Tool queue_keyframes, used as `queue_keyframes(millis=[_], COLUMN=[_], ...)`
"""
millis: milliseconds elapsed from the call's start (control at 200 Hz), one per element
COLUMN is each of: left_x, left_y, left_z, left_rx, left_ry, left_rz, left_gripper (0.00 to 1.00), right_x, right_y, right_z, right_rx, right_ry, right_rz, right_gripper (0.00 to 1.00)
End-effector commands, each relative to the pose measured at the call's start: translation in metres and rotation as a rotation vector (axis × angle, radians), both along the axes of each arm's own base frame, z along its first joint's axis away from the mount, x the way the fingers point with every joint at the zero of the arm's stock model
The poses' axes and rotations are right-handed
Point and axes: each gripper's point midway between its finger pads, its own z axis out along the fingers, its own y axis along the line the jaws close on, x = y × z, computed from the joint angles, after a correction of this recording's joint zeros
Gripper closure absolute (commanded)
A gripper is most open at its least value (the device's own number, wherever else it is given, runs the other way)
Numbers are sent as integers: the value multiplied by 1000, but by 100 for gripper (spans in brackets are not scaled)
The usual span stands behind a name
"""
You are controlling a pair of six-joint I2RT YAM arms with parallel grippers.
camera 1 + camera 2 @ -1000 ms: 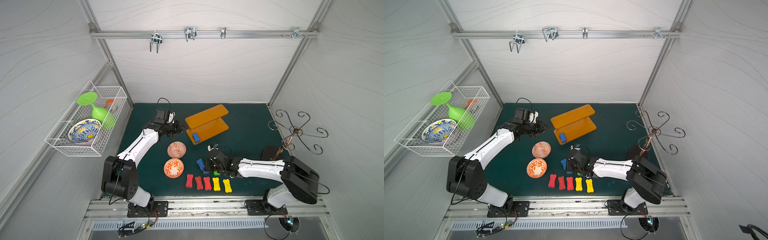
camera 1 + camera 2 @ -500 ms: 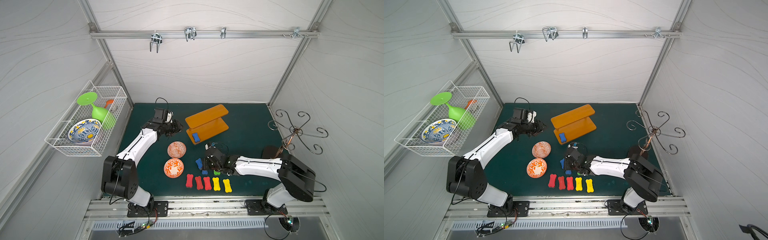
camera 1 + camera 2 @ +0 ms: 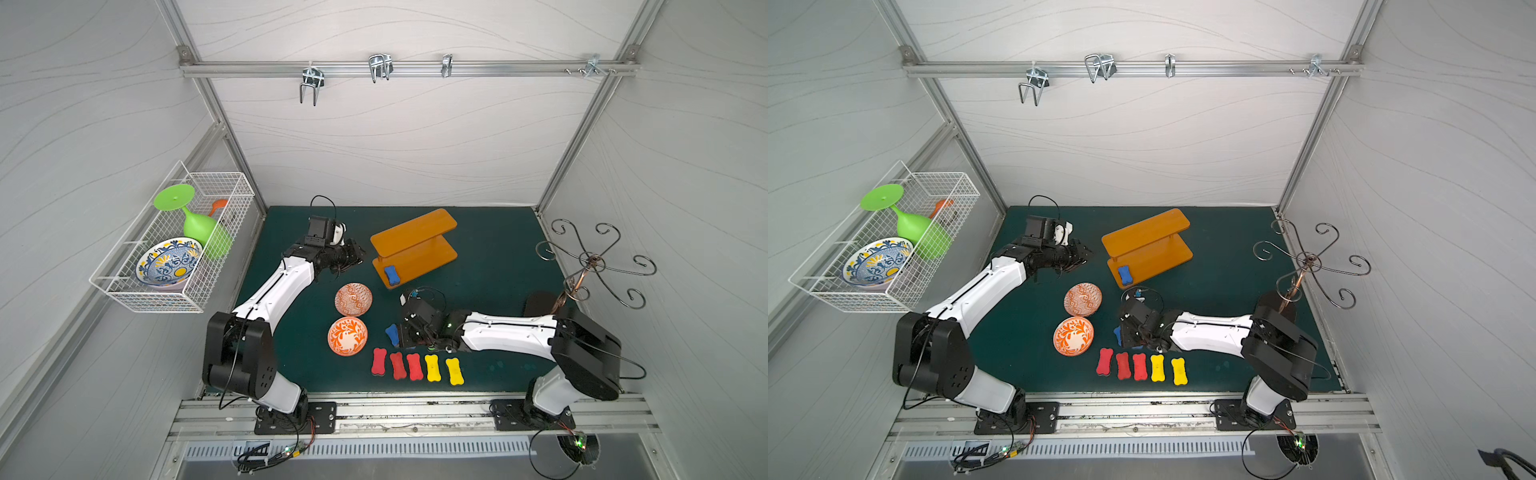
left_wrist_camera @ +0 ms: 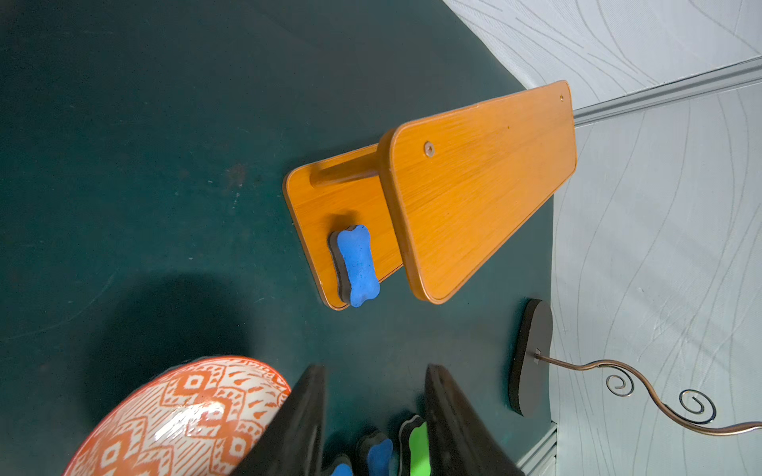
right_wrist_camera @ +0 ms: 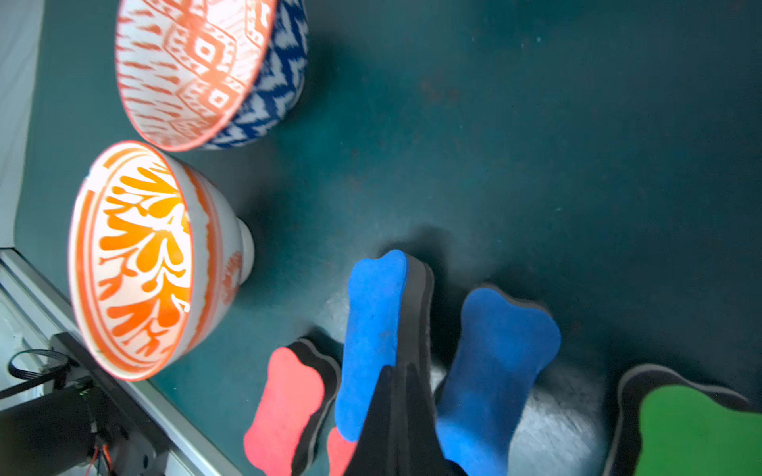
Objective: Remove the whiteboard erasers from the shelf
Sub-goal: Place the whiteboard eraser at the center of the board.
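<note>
Next, my right gripper opens, grips the eraser's sides (image 5: 415, 317) and turns it in line, because the blue eraser beside the bowls sits crooked to the blue one next to it.
One blue eraser (image 3: 391, 274) (image 4: 357, 266) lies on the lower board of the orange shelf (image 3: 415, 232) (image 4: 482, 177), at its near left corner. My left gripper (image 3: 358, 256) (image 4: 375, 395) hovers left of the shelf, open and empty. On the mat, three red erasers (image 3: 398, 365) and two yellow erasers (image 3: 432, 368) form a row near the front. My right gripper (image 3: 401, 336) (image 5: 398, 383) is shut with nothing in it, its tips between two blue erasers (image 5: 373, 329) (image 5: 495, 362) on the mat. A green eraser (image 5: 697, 432) lies beside them.
Two orange patterned bowls (image 3: 353, 299) (image 3: 347, 336) stand on the mat between the arms. A white wire basket (image 3: 137, 286) with a green glass and a bowl hangs on the left wall. A curly metal hook stand (image 3: 594, 266) stands at the right.
My right gripper has crept a little to the left, staying shut among the blue erasers. The left arm has hardly moved.
</note>
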Motion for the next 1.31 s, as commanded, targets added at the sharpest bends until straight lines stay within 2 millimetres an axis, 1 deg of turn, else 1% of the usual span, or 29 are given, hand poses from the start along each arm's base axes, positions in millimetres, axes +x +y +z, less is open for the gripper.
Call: queue_keyframes(millis=[0, 105, 200, 230, 300, 400, 525, 600, 705, 850, 1075, 1200, 1300], left_x=[4, 5, 5, 5, 5, 6, 5, 6, 6, 8, 9, 9, 9], left_y=[0, 1, 2, 2, 3, 4, 5, 6, 7, 10, 12, 13, 12], left_z=[6, 6, 6, 6, 7, 7, 8, 8, 8, 7, 7, 8, 8], left_rx=[-6, -6, -6, -7, -7, -8, -5, -5, -6, -9, -11, -12, -12], left_ry=[-32, -33, -32, -32, -35, -37, -41, -40, -40, -38, -38, -40, -41], left_rz=[-14, -11, -10, -9, -7, -4, -1, 2, 5, 13, 19, 21, 20], left_gripper=[57, 57, 57, 57, 57, 57, 57, 57, 57, 57, 57, 57, 57], right_x=[-12, -15, -18, -18, -17, -12, -5, -1, 1, -3, -12, -13, -12], right_y=[-8, -12, -14, -14, -11, -9, -9, -8, -4, 5, 14, 15, 14], right_z=[-12, -14, -13, -12, -8, -4, 5, 9, 12, 12, -4, -15, -19], right_rx=[-62, -77, -85, -90, -97, -136, -183, -205, -231, -276, -370, -425, -440], right_ry=[42, 54, 55, 49, 24, -32, -125, -168, -218, -259, -275, -264, -260], right_rz=[39, 49, 71, 81, 126, 198, 280, 327, 388, 467, 549, 566, 568], right_gripper=[96, 94, 88, 85, 74, 60, 47, 42, 37, 32, 25, 24, 24])
